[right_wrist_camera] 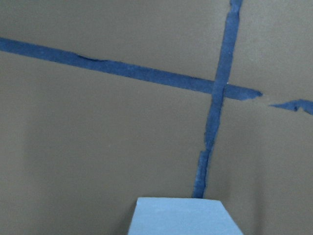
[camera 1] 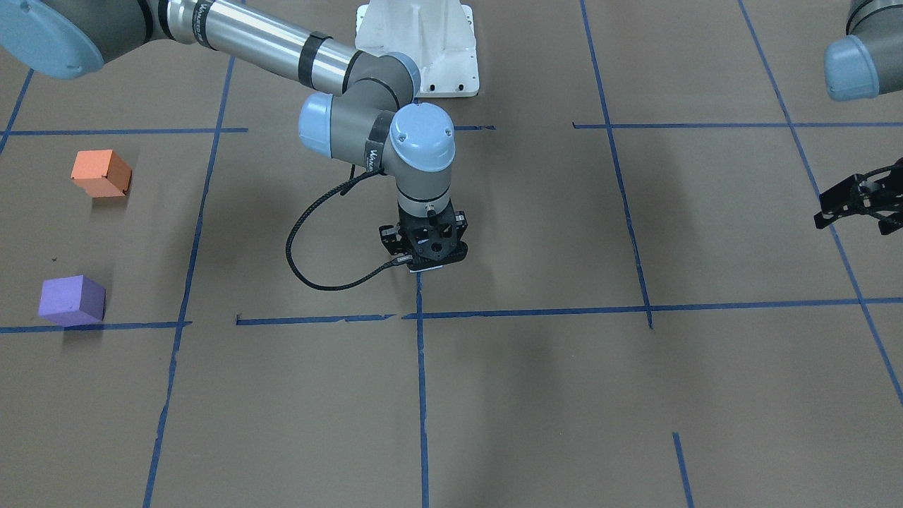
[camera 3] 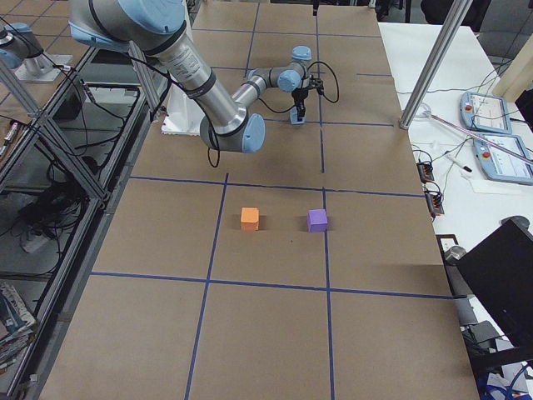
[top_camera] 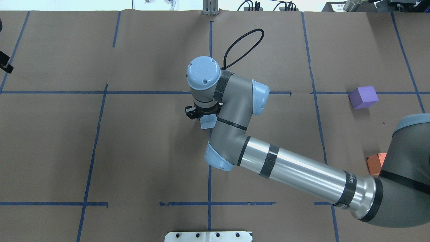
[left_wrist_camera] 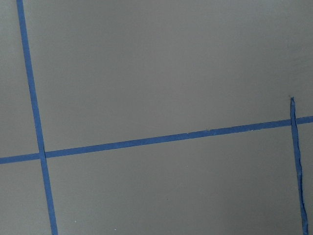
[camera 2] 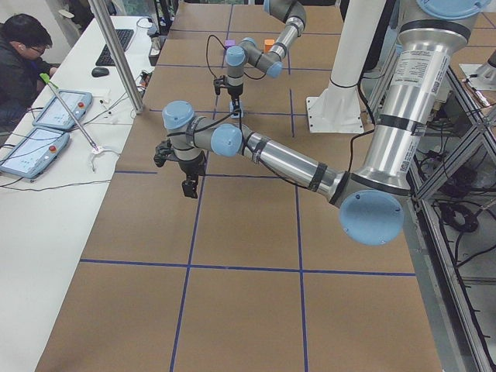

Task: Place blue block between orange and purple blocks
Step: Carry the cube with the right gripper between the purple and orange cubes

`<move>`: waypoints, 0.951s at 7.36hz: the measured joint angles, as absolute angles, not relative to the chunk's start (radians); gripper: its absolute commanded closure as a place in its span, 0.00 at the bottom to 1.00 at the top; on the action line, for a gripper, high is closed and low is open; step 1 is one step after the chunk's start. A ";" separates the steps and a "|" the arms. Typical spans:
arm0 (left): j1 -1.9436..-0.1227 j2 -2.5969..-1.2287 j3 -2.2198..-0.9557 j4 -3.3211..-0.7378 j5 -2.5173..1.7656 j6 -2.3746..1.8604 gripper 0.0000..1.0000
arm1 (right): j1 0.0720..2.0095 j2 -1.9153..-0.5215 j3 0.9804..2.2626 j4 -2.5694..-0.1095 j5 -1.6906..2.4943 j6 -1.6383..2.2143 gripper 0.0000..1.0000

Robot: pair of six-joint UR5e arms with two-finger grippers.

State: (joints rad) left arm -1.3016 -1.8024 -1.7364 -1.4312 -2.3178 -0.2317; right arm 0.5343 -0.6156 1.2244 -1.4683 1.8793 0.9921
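Note:
The blue block, now held up in the air, will go down on the brown paper midway (camera 1: 106, 243) between the orange block and purple block, put there by my right gripper.
The blue block (top_camera: 208, 122) is over the brown paper at the table's centre, near a blue tape cross. My right gripper (camera 1: 425, 248) points straight down over it. The gripper's body partly hides the fingers, so I cannot tell whether they are closed on the block. The block's top fills the bottom edge of the right wrist view (right_wrist_camera: 183, 218). The orange block (camera 1: 101, 173) and the purple block (camera 1: 72, 300) stand apart near the table's right end. My left gripper (camera 1: 839, 208) hovers open and empty over the left end.
Blue tape lines divide the brown paper into squares. The robot's white base plate (camera 1: 417, 42) is at the near middle edge. A black cable (camera 1: 310, 240) loops from the right wrist. An operator sits at the far side desk (camera 2: 19, 54).

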 measured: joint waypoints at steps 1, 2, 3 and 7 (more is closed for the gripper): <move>-1.302 -1.802 -1.736 -1.431 -2.318 -0.232 0.00 | 0.565 -0.634 1.256 -1.492 1.899 0.992 0.75; -1.302 -1.802 -1.736 -1.431 -2.318 -0.232 0.00 | 0.614 -0.690 1.328 -1.521 1.935 0.988 0.75; -1.302 -1.802 -1.737 -1.431 -2.318 -0.232 0.00 | 0.670 -0.783 1.427 -1.542 1.974 0.982 0.75; -1.301 -1.802 -1.740 -1.431 -2.318 -0.232 0.00 | 0.895 -1.235 1.752 -1.534 2.105 0.820 0.75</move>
